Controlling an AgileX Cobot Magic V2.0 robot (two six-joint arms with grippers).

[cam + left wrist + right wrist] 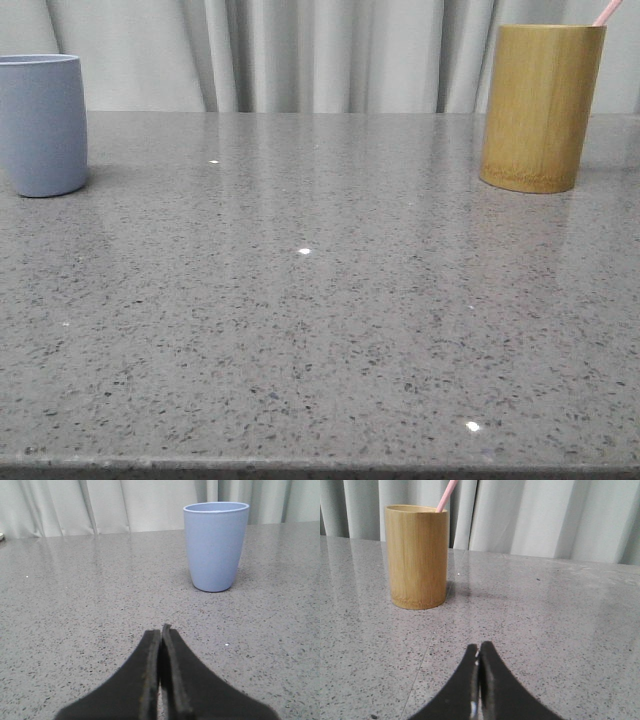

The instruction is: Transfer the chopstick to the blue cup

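My left gripper should close on the rim of the blue cup [3,61] [185,509], on the side facing away from the bamboo holder.
The blue cup [40,125] stands upright at the far left of the grey table; it also shows in the left wrist view [215,546], ahead of my left gripper [161,630], which is shut and empty, well short of it. A bamboo holder [541,107] stands at the far right with the pink tip of a chopstick [606,12] sticking out. In the right wrist view the holder [417,556] and the pink chopstick [446,496] are ahead of my right gripper [479,647], which is shut and empty. Neither gripper shows in the front view.
The grey speckled table [320,300] stretches between cup and holder, with its front edge at the bottom of the front view. A pale curtain [300,50] hangs right behind the table's back edge.
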